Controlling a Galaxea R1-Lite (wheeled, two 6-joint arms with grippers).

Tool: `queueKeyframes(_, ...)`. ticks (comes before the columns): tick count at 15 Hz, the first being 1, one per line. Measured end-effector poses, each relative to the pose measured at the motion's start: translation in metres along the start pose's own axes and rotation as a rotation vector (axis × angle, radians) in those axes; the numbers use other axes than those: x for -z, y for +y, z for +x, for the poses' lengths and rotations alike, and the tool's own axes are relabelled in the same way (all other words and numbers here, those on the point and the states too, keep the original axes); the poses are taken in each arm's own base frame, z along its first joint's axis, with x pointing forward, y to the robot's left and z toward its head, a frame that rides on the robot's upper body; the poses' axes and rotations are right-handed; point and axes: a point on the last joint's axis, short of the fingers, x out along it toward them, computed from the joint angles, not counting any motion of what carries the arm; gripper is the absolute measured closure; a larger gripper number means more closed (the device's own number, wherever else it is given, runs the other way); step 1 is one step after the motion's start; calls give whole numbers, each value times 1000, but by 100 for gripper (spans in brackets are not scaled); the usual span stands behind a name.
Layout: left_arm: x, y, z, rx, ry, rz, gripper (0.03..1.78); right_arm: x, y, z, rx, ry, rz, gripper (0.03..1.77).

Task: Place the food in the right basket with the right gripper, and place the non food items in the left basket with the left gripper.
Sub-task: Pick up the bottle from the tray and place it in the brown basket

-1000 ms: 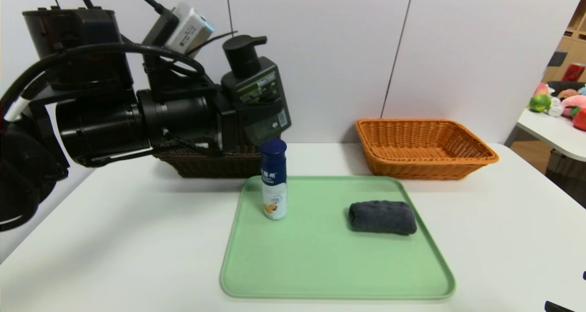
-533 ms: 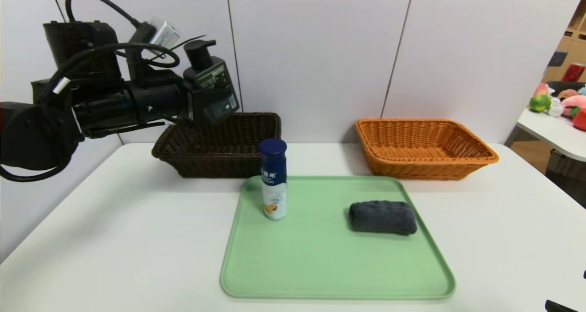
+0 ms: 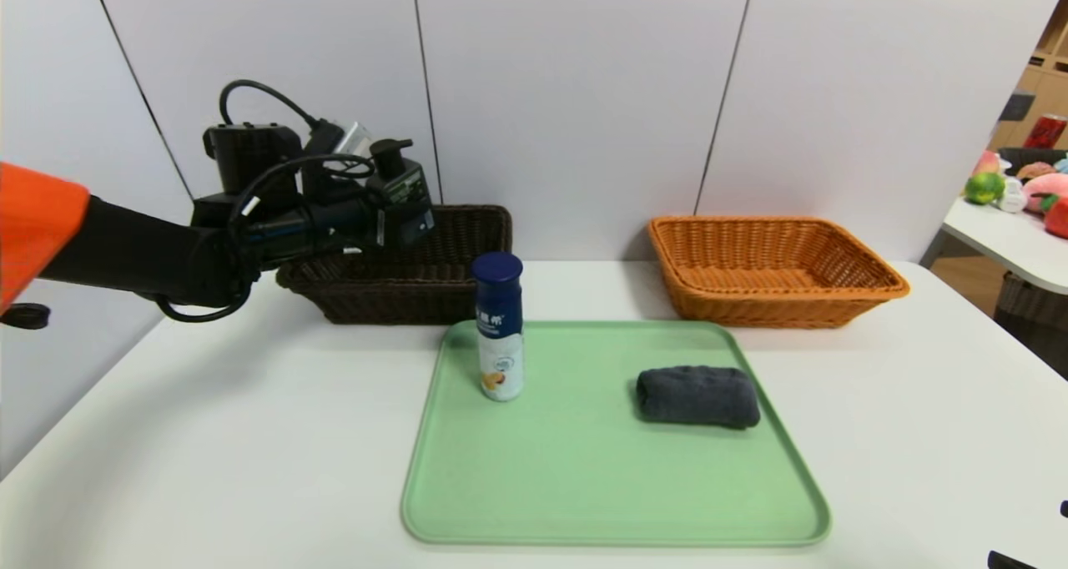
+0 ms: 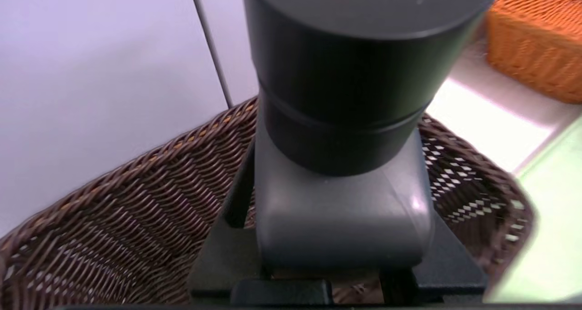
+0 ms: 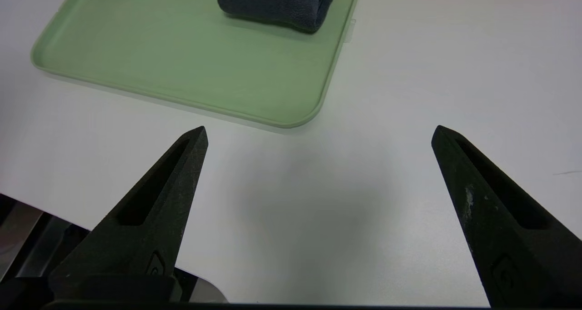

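Next, my left gripper stands the black pump bottle on the dark brown basket's bottom (image 3: 430, 273), toward the drink bottle's end.
My left gripper (image 3: 392, 219) is shut on a black pump bottle (image 3: 405, 195) and holds it over the dark brown left basket (image 3: 467, 227). In the left wrist view the pump bottle (image 4: 341, 119) fills the middle, with the brown basket (image 4: 113, 219) below it. A blue-capped drink bottle (image 3: 499, 325) stands upright on the green tray (image 3: 584, 485). A rolled dark grey towel (image 3: 697, 396) lies on the tray's right side. The orange right basket (image 3: 776, 269) holds nothing. My right gripper (image 5: 318, 137) is open over the bare table near the tray's corner (image 5: 291, 119).
The white table (image 3: 209, 435) carries the tray and both baskets, which stand against the back wall. A side table with plush fruit (image 3: 1022, 189) stands at the far right.
My left arm has carried the pump bottle away from the camera, back and down, to above the brown basket. The right gripper and the tray's items have stayed put.
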Motion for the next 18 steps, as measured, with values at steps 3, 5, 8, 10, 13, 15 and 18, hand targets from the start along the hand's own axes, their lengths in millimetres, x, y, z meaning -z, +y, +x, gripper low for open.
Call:
queueKeyframes(3, 19, 15, 17, -15, 19, -10, 119, 3, -1, 2, 3, 14, 0, 10)
queueKeyframes(5, 28, 24, 27, -24, 26, -13, 119, 3, -1, 3, 5, 18, 4, 10)
queueKeyframes(8, 38, 28, 34, -24, 50, -26, 119, 3, -2, 4, 10, 26, 11, 10)
queueKeyframes(10, 41, 30, 37, -21, 68, -34, 119, 2, -2, 4, 14, 26, 13, 10)
queueKeyframes(13, 41, 30, 39, -16, 77, -38, 113, 2, -2, 4, 16, 26, 15, 10)
queueKeyframes(15, 40, 31, 39, -17, 70, -35, 90, 2, -2, 4, 17, 26, 16, 10)
queueKeyframes(18, 40, 32, 40, -18, 68, -34, 64, 2, -2, 4, 16, 26, 15, 10)
